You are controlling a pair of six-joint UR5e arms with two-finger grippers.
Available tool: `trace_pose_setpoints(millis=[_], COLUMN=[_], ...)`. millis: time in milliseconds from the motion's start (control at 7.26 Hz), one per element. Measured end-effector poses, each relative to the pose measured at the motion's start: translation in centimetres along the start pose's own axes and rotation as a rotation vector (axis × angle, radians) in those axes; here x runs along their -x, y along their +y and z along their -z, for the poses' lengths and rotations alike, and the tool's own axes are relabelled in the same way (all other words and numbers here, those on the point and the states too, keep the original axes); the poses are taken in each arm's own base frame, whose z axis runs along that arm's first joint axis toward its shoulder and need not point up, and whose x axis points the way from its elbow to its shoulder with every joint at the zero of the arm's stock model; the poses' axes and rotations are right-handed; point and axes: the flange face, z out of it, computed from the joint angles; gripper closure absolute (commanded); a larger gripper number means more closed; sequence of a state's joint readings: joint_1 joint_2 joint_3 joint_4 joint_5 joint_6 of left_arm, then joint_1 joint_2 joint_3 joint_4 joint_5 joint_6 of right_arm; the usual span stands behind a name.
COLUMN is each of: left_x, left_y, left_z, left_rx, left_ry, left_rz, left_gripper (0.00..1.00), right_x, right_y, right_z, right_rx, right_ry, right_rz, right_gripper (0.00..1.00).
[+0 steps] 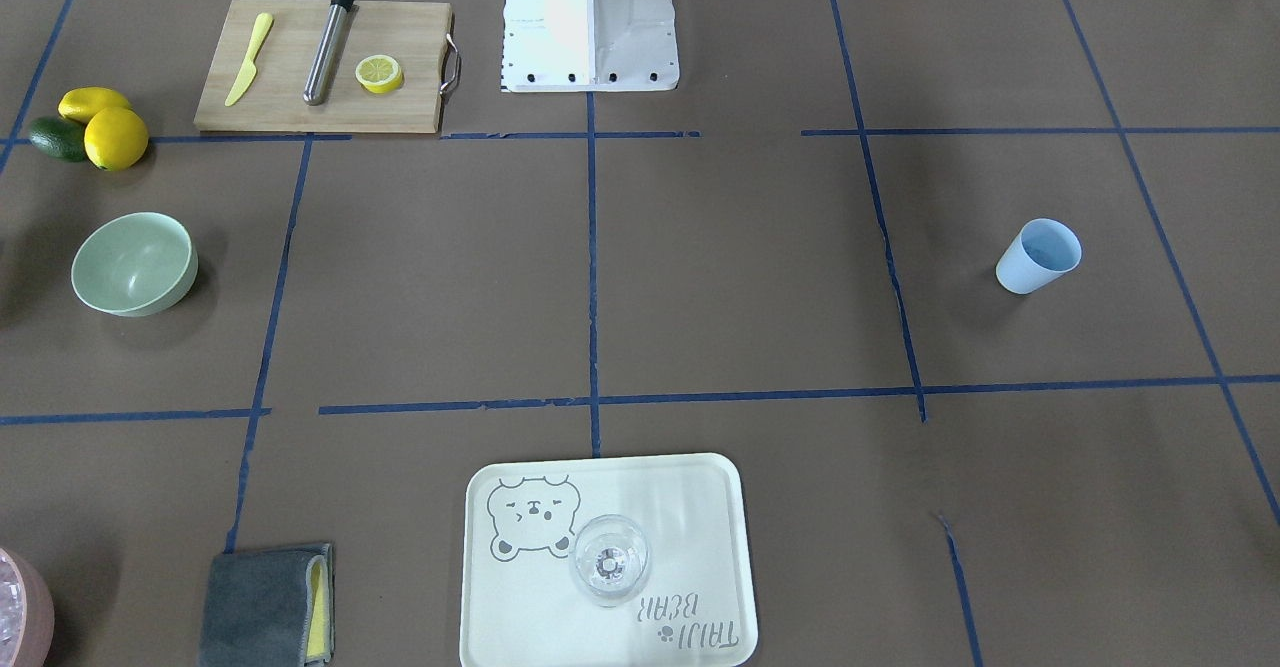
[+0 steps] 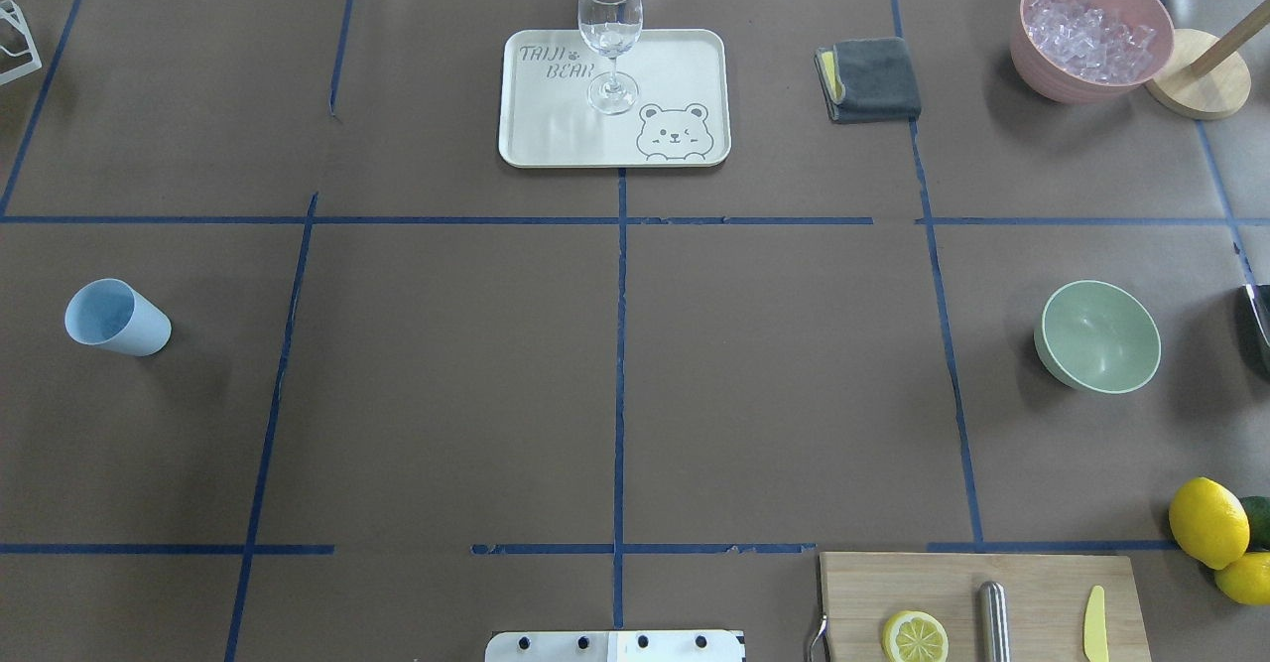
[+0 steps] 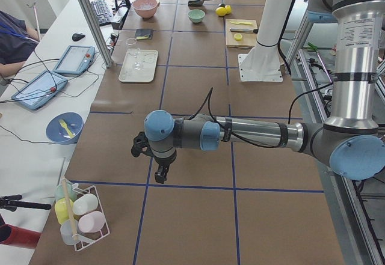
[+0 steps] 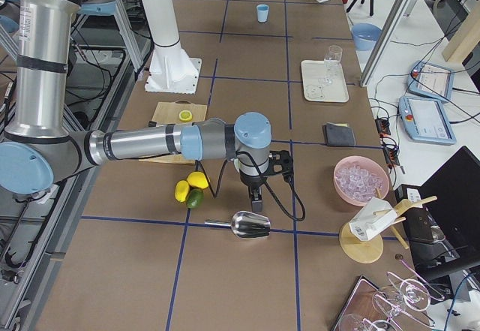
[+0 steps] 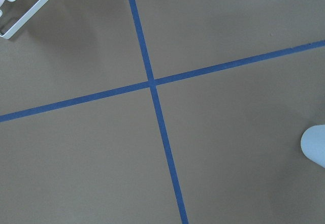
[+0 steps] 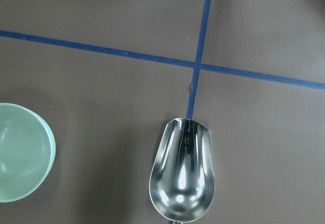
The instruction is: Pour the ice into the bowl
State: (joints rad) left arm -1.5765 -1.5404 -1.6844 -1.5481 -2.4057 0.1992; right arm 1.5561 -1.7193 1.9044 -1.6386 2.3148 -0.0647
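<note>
Next, I close my right gripper on the pale green bowl's rim (image 1: 78,259) (image 6: 54,150), on the side that faces the metal scoop.
The pale green bowl (image 1: 133,263) stands empty on the robot's right side of the table; it also shows in the overhead view (image 2: 1098,336) and at the left edge of the right wrist view (image 6: 20,153). No loose clear ice cubes show. My right gripper (image 4: 256,200) hangs over an empty metal scoop (image 6: 183,176) lying beside the bowl. My left gripper (image 3: 160,173) hovers over bare table near the light blue cup (image 2: 114,318). Both grippers show only in the side views, so I cannot tell whether they are open or shut.
A pink container (image 2: 1091,32) of ice-like pieces stands at the far right. A tray (image 2: 556,141) bears a clear glass (image 2: 609,32), next to a grey cloth (image 2: 873,78). A cutting board (image 1: 290,97) with knife, muddler and lemon half lies near the base, lemons (image 1: 112,135) beside it.
</note>
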Motion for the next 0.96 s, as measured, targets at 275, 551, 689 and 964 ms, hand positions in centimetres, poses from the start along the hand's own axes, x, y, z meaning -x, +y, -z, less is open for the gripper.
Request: trace_pose_setpoints(millis=[275,551,689,964], left_x=[0.0,0.0,0.0,0.0], left_y=[0.0,0.0,0.0,0.1], left_z=[0.0,0.0,0.0,0.0], left_rx=[0.001,0.001,0.0,0.001], left_ry=[0.0,0.0,0.0,0.0], left_rz=[0.0,0.0,-0.001,-0.001], left_gripper=[0.0,0.0,0.0,0.0], right_x=[0.6,0.8,1.9,6.3], right_y=[-0.5,-0.4,-0.7,-1.3], right_z=[0.5,0.2,-0.1,-2.5], right_rx=[-0.022,-0.051,-0.073,-0.107], right_ry=[-0.005,-0.017,-0.032,-0.066], right_rz=[-0.014,0.008,0.057,0.189], right_gripper=[0.0,0.0,0.0,0.0])
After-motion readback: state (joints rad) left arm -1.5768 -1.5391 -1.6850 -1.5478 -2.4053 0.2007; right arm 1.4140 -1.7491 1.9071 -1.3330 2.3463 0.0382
